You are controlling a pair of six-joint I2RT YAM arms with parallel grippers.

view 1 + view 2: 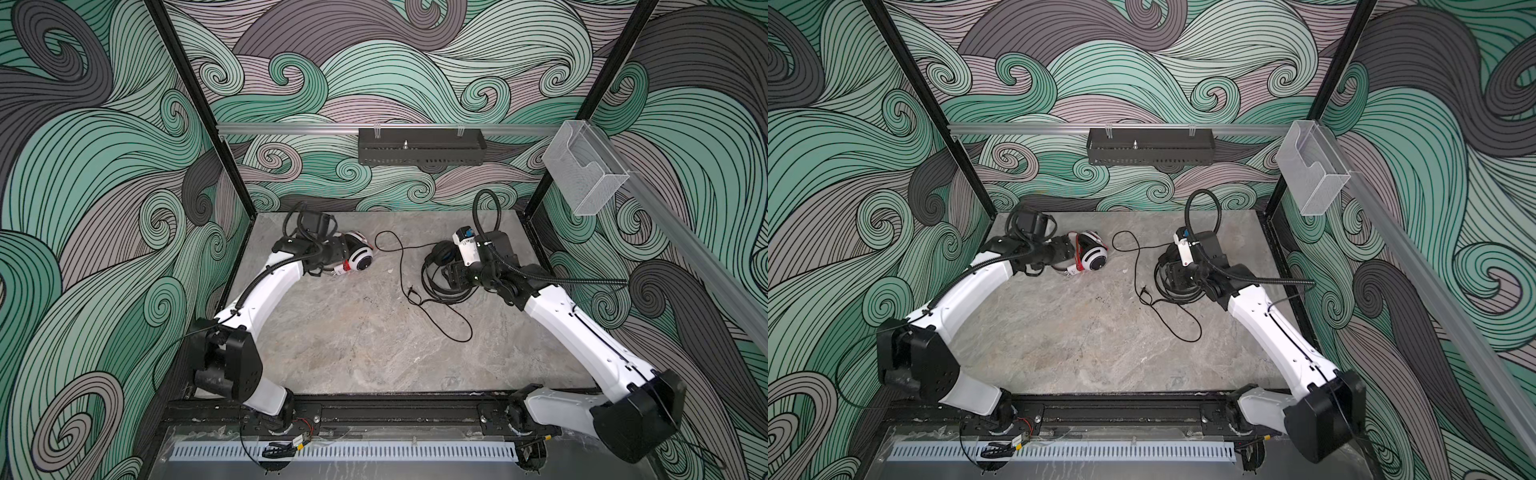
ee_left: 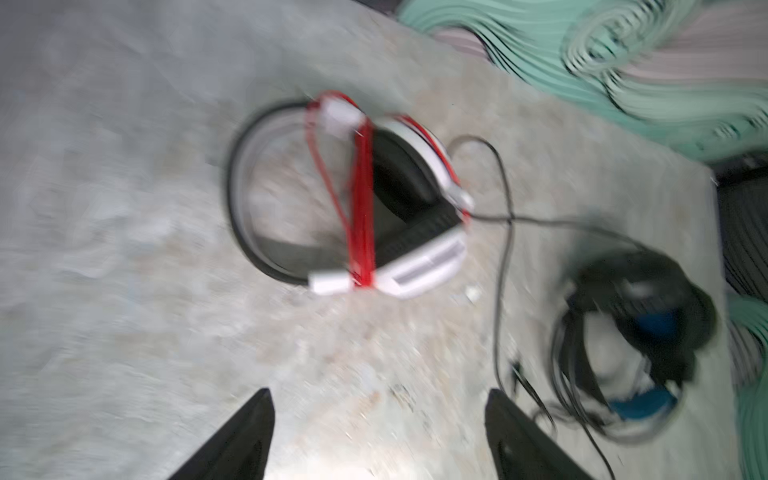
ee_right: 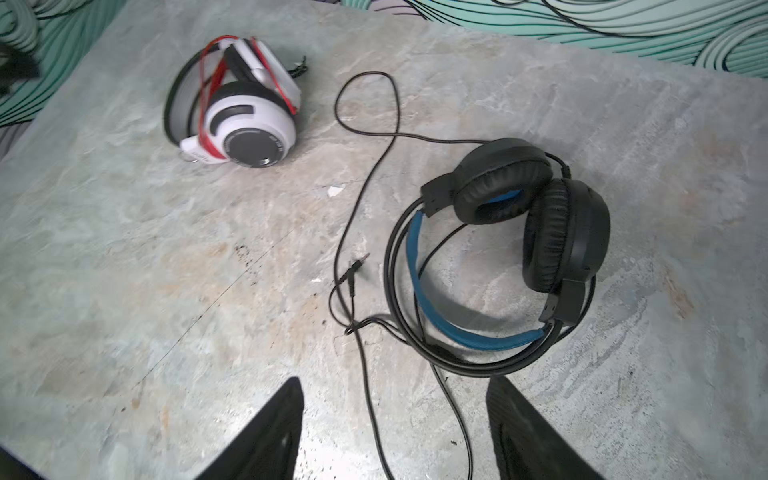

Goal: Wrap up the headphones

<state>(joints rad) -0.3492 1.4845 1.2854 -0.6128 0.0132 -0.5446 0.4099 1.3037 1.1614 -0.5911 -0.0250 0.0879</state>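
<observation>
My left gripper is to move next to the black headphones' headband [image 1: 428, 285] [image 2: 562, 390], beside their loose black cable, and it should close on the headband there.
The white headphones [image 1: 360, 258] [image 3: 249, 124] lie at the back left of the table, with the thin red cable [image 2: 362, 208] wound round them. My left gripper [image 2: 378, 395] hovers just short of them, open and empty. At the back right lie the black headphones [image 3: 523, 216] [image 1: 1168, 258] with blue accents, partly hidden under my right wrist in both top views. Their black cable [image 3: 365, 178] [image 1: 402, 266] trails loose across the table, and its plug [image 3: 353, 269] lies free. My right gripper [image 3: 395, 380] is open above that cable, holding nothing.
The table is grey marble [image 1: 353, 357], closed in by patterned walls and black corner posts. A black wire basket [image 1: 422, 146] hangs on the back rail. A white mesh holder [image 1: 586, 166] hangs on the right rail.
</observation>
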